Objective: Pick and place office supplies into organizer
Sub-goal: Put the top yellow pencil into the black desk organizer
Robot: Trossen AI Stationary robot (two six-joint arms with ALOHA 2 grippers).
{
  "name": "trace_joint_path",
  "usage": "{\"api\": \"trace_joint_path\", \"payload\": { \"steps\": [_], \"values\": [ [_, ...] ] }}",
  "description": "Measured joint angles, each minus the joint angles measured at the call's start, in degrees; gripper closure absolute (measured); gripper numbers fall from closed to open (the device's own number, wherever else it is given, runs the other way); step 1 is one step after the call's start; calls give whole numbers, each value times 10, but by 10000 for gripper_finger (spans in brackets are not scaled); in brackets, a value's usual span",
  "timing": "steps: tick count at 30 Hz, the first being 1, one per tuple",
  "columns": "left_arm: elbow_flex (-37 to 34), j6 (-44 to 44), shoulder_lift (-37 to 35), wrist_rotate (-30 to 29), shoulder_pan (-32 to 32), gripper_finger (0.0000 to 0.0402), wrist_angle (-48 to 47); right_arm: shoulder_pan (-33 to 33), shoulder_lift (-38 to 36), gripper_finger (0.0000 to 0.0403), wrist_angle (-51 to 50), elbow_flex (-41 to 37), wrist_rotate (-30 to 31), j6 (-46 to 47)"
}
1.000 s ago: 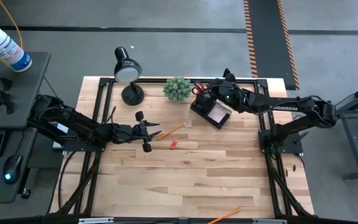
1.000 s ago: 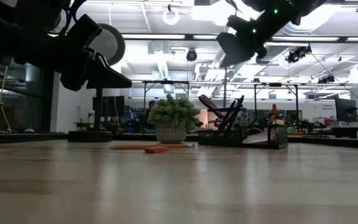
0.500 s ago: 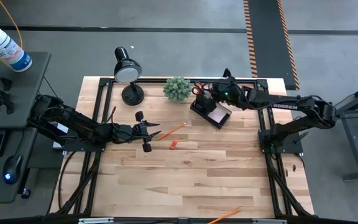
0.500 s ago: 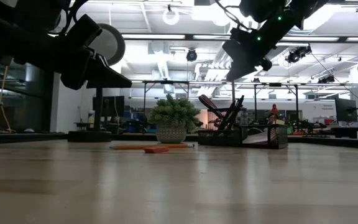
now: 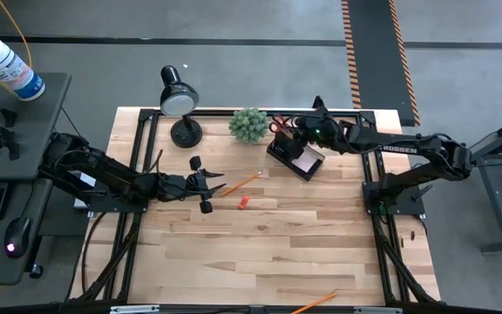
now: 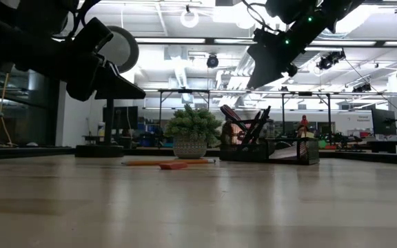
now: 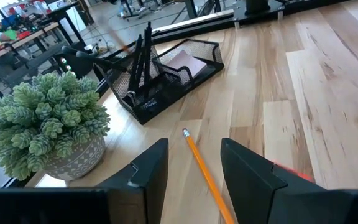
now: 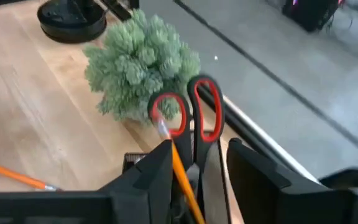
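I need to close my left gripper on the sharpened end (image 5: 224,194) of the second orange pencil, the one that lies next to the small red piece.
The dark organizer (image 5: 284,157) stands at the far right of the table, a pink sticky-note pad (image 5: 306,159) in its low tray. Red-and-black-handled scissors (image 8: 194,118) stick up out of its pen cup. My right gripper (image 8: 197,168) hangs open just above the cup. An orange pencil (image 8: 178,163) slants up between its fingers, beside the scissors. My left gripper (image 5: 217,185) hovers open at the table's middle. A second orange pencil (image 7: 199,163) lies flat on the wood just ahead of it. My right gripper stands over the pen cup with the orange pencil (image 8: 174,152) close against one finger (image 8: 157,171). Whether the two touch, I cannot tell.
A green plant ball (image 5: 248,125) in a pot stands left of the organizer, and a black desk lamp (image 5: 179,103) stands farther left. A small red piece (image 5: 243,201) lies near the second pencil. Another orange pencil (image 5: 314,303) lies at the near edge.
My right gripper has come down a little over the pen cup, tipped its nose and opened. In the low view a pinkish-orange blur shows at the cup, as it did before.
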Motion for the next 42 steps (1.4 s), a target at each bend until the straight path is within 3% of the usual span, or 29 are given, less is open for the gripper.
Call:
{"api": "trace_joint_path", "payload": {
  "steps": [6, 8, 12, 15, 23, 27, 31, 38, 42],
  "values": [
    [0, -5, 0, 0, 0, 266, -12, 0, 0, 237, 80, 0, -22, -69],
    [0, -5, 0, 0, 0, 266, -18, 0, 0, 236, 101, 0, -73, -93],
    [0, -6, 0, 0, 0, 266, -31, 4, 0, 245, 101, 0, -229, -121],
    [0, -10, 0, 4, 0, 266, -51, 20, 0, 255, 75, 0, -284, -129],
    [0, -98, 0, 87, -1, 266, -115, 92, 8, 269, 22, -9, -263, -134],
    [0, -187, 0, 90, -2, 266, -144, 124, 19, 269, 31, -12, -229, -132],
    [0, -272, 8, 15, -45, 266, -168, 151, 31, 269, 36, -12, -194, -129],
    [0, -438, 71, -191, -176, 266, -174, 184, 41, 269, 51, -12, -174, -129],
    [0, -516, 120, -199, -185, 266, -168, 194, 41, 269, 75, -12, -174, -133]
  ]
}}
